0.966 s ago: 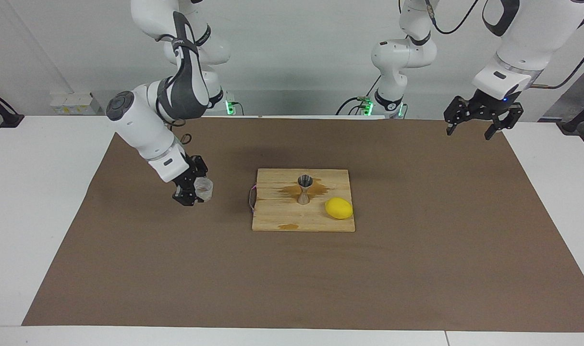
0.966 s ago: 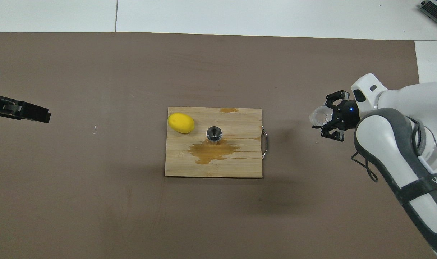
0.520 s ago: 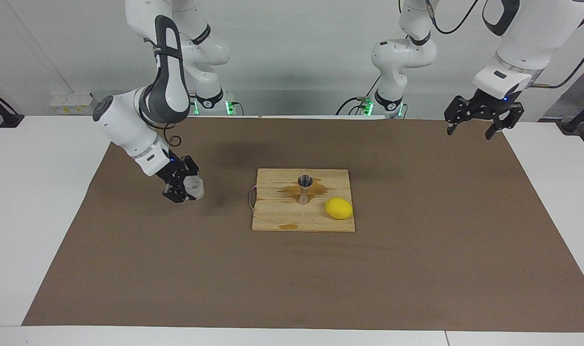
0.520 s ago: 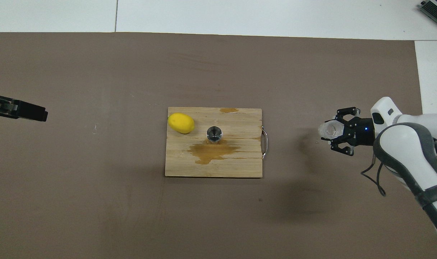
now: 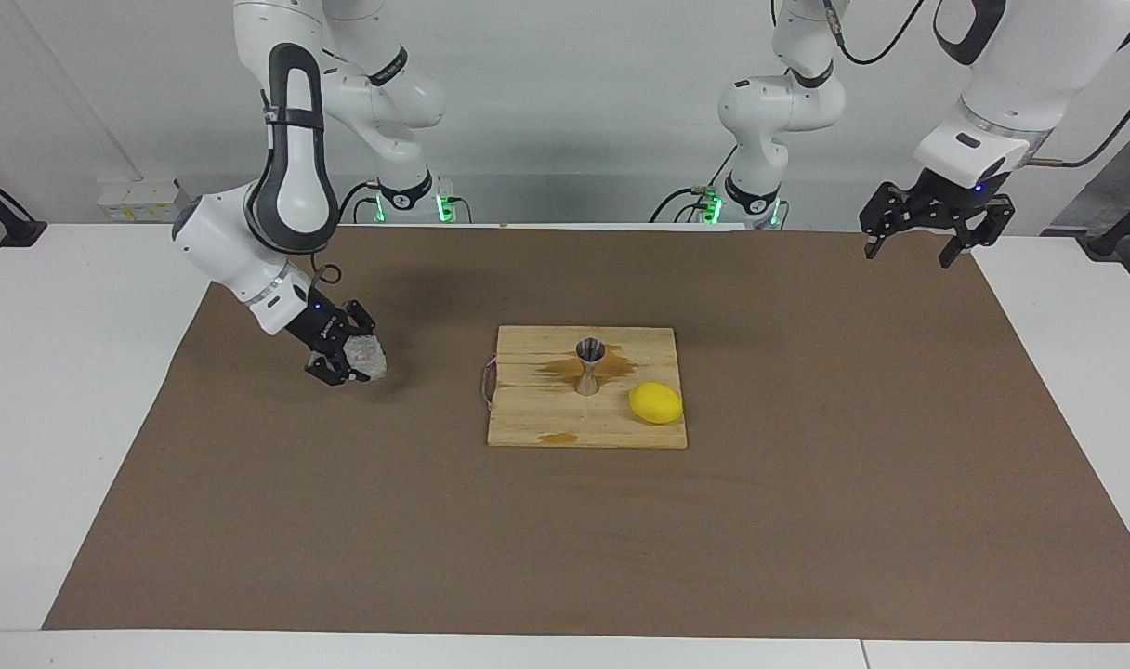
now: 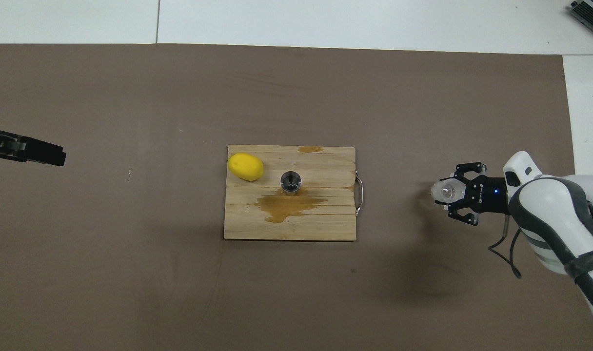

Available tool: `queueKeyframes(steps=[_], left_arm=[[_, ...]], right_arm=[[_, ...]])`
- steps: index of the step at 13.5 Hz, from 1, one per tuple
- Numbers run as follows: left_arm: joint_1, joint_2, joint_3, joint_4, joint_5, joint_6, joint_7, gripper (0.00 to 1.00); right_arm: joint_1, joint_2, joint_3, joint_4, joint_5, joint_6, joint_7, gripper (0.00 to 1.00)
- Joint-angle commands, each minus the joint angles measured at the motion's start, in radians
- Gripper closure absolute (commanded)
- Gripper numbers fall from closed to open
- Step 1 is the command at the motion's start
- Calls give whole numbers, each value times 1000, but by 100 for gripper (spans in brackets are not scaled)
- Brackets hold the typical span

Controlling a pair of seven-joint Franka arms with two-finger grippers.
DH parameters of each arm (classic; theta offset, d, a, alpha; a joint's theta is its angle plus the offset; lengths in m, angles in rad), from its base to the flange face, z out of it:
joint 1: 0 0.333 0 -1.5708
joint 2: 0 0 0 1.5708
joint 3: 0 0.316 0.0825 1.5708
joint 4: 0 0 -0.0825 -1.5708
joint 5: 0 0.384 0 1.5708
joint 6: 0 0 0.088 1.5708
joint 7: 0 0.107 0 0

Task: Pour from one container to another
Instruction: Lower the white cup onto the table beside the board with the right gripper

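Note:
I will use my right gripper to set the small clear bumpy cup, now held low over the brown mat, down on the brown mat, out from the board's metal handle (image 6: 445, 202).
My right gripper (image 5: 349, 359) (image 6: 453, 194) is shut on the small clear bumpy cup (image 5: 368, 356) (image 6: 444, 191). It holds the cup low over the brown mat, off the board toward the right arm's end of the table. The silver hourglass jigger (image 5: 589, 366) (image 6: 290, 182) stands upright on the wooden board (image 5: 528, 418) (image 6: 326, 224), with a brown wet stain (image 6: 286, 207) beside it. My left gripper (image 5: 909, 255) (image 6: 52, 153) waits open and empty, high over the mat at the left arm's end.
A yellow lemon (image 5: 655, 402) (image 6: 246, 166) lies on the board beside the jigger, toward the left arm's end. The board has a metal handle (image 6: 359, 196) on the edge facing the cup. A brown mat (image 5: 807, 520) covers the white table.
The right gripper has carried the cup farther from the board toward the right arm's end of the table, and its arm has swung back. The left arm has not moved.

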Motion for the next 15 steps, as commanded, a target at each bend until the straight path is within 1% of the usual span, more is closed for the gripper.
queueKeyframes(steps=[1,4,10,13,14,15], left_arm=[[-1,-3,2,1,6,-11,-9,0],[-2,-3,2,1,6,-11,-10,0],[-2,-1,2,0,6,-8,-9,0],[-1,-1,2,3,6,-3,-9,0],[-1,-3,2,1,6,-3,-9,0],[-1,-3,2,1,6,-6,-9,0]], right_arm=[[-17,-3,10,-30,33,24,-76,60],[-24,10,10,-37,33,36,-95,60],[-51,59,11,-37,33,30,-164,59],[-49,59,11,-37,33,32,-164,51],[-49,60,11,-37,33,29,-164,39],[-52,60,11,-35,33,23,-163,31]])
